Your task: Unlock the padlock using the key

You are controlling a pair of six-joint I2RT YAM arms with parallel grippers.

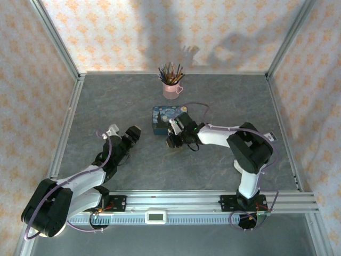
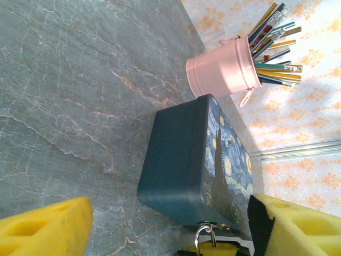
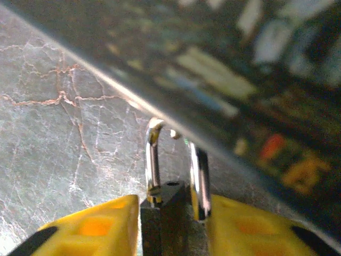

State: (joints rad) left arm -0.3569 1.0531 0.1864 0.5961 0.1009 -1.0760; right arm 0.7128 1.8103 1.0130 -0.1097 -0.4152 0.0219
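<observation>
The shackle's free leg rests against my right gripper's finger next to the padlock body, so next I open and grasp the body's lower end (image 3: 161,242), clear of the shackle.
The padlock (image 3: 168,216) has a dark body and a thin silvery shackle (image 3: 153,160) hooked through the latch on the front of the blue starry-night tin (image 1: 169,118). My right gripper (image 3: 170,218) is open around the padlock body, a yellow finger (image 3: 96,226) on each side. A small hole shows in the top of the body beside the shackle's left leg. In the left wrist view the shackle (image 2: 205,237) hangs below the tin (image 2: 181,160). My left gripper (image 2: 169,216) is open and holds nothing; in the top view it (image 1: 131,134) sits left of the tin. The key is out of view.
A pink cup (image 1: 171,88) full of pencils stands behind the tin, toward the back wall. The grey marbled table (image 1: 106,106) is framed by metal rails and patterned walls. The right arm (image 1: 250,149) bends in from the right.
</observation>
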